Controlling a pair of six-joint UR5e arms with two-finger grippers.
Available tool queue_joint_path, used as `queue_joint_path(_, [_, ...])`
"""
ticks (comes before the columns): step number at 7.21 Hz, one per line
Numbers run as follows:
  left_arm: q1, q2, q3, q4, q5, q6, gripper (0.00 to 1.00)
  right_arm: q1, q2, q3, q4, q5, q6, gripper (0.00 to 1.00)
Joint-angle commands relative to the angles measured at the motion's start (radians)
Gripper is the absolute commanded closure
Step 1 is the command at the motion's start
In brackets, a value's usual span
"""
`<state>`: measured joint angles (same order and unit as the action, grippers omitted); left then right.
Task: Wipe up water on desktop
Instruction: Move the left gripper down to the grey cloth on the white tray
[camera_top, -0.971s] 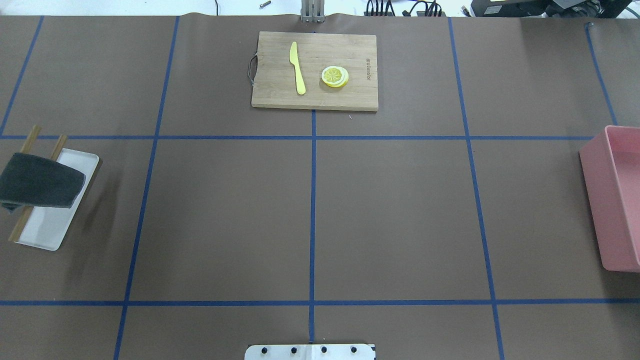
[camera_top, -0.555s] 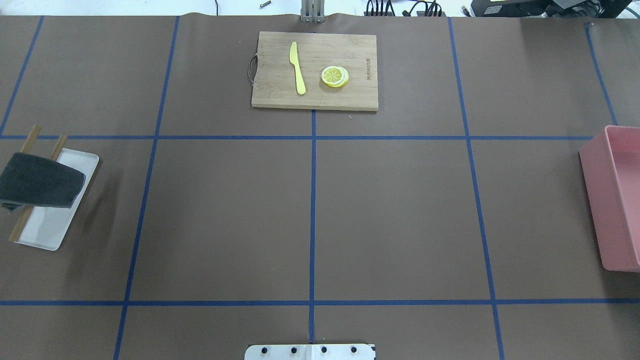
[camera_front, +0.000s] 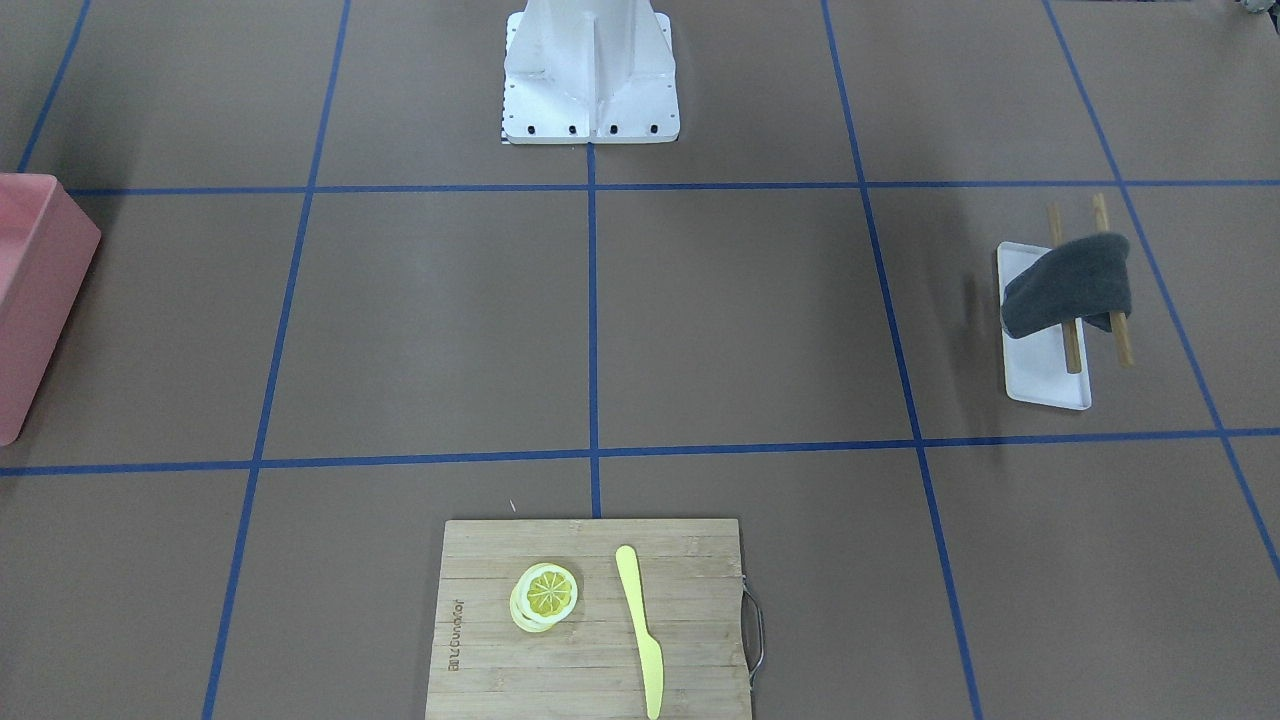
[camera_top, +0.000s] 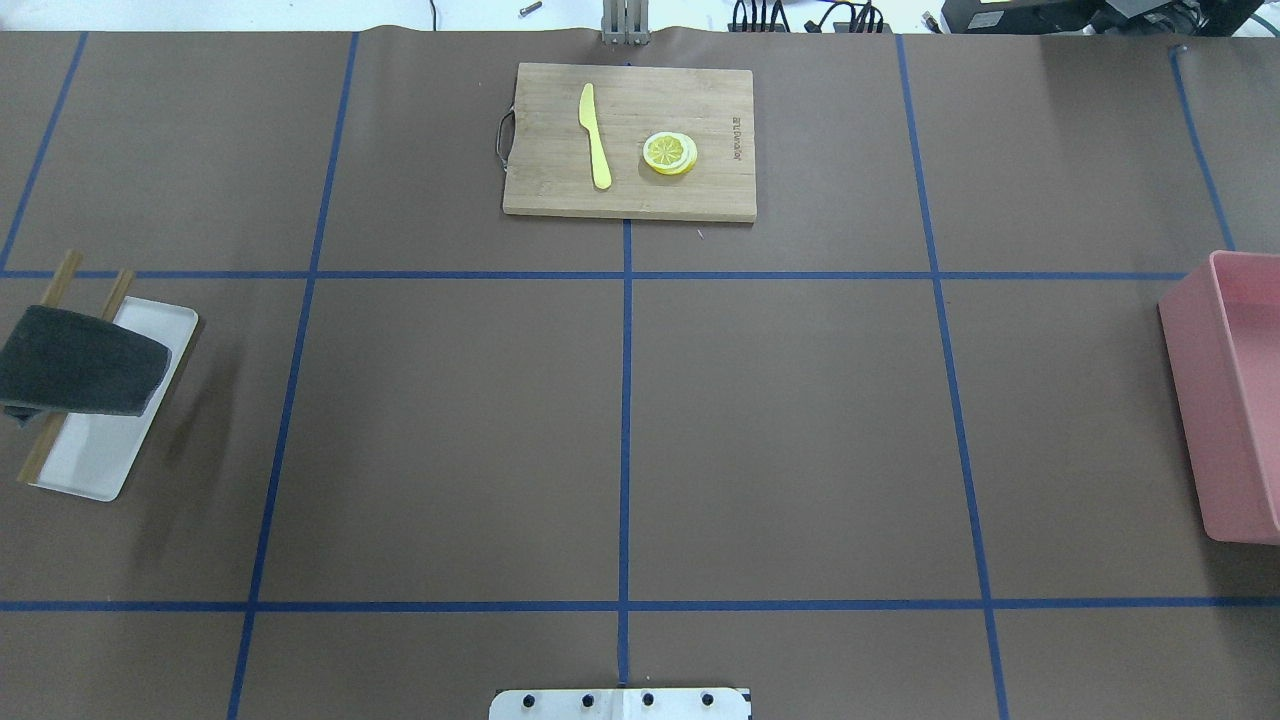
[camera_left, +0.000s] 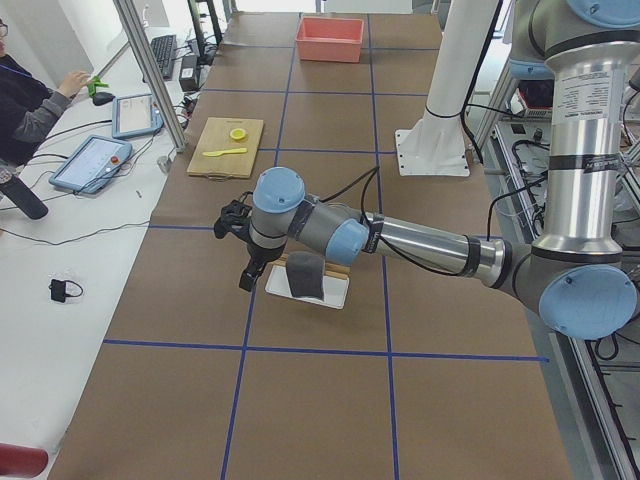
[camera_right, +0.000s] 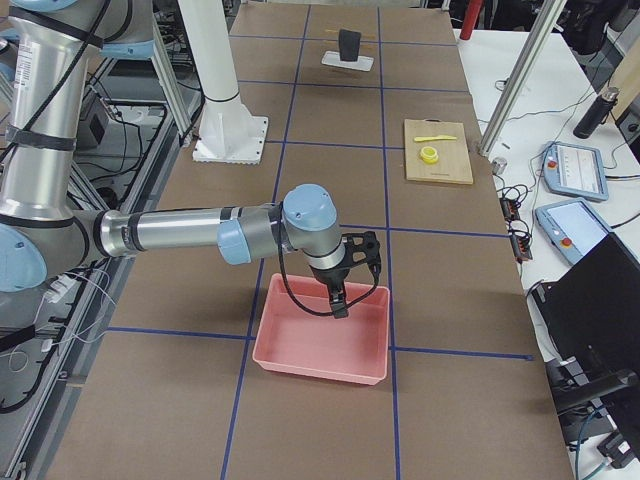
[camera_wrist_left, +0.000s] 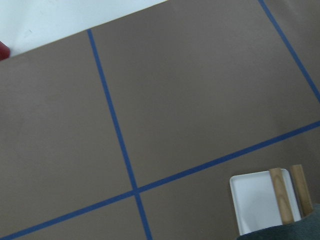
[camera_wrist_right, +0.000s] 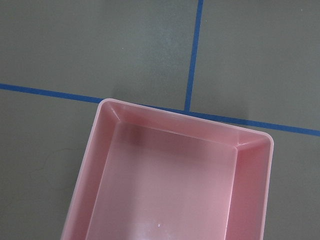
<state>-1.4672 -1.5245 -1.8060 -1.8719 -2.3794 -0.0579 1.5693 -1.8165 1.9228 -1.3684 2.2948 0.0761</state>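
Observation:
The dark grey cloth has its outer edge (camera_front: 1123, 274) beside the wooden stick farther from the robot's base plate. My left gripper grabs it there next.
The desktop (camera_top: 800, 430) is a matte brown tabletop crossed by blue tape lines; I see no water on it. A dark grey cloth (camera_top: 85, 365) hangs over two wooden sticks (camera_top: 62, 275) across a white tray (camera_top: 95, 460) at the left edge. My left gripper (camera_left: 243, 284) shows only in the exterior left view. It hangs high up, well away from the cloth (camera_left: 305, 275), and it is fully open. My right gripper (camera_right: 340, 310) shows only in the exterior right view, above the pink bin (camera_right: 320, 340). It is open.
A bamboo cutting board (camera_top: 680, 195) at the far middle carries a yellow knife (camera_top: 595, 135) and lemon slices (camera_top: 670, 153). The pink bin (camera_top: 1215, 400) stands at the right edge. The robot's base plate (camera_top: 620, 703) is at the near middle.

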Motion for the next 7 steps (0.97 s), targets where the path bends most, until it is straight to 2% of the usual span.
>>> queue_joint_path(1, [0.094,0.032,0.016,-0.109,-0.009,-0.151,0.02,0.000,-0.001,-0.008,0.000,0.000,0.001,0.00])
queue_joint_path(3, [0.168,0.085,0.017,-0.246,-0.009,-0.258,0.03,0.000,-0.001,-0.008,0.002,0.000,0.001,0.00])
queue_joint_path(5, [0.209,0.096,0.019,-0.268,-0.014,-0.266,0.19,0.000,-0.003,-0.008,0.000,0.000,0.001,0.00])
queue_joint_path(7, [0.245,0.096,0.025,-0.270,-0.014,-0.263,0.19,0.000,-0.003,-0.008,0.002,0.000,0.001,0.00])
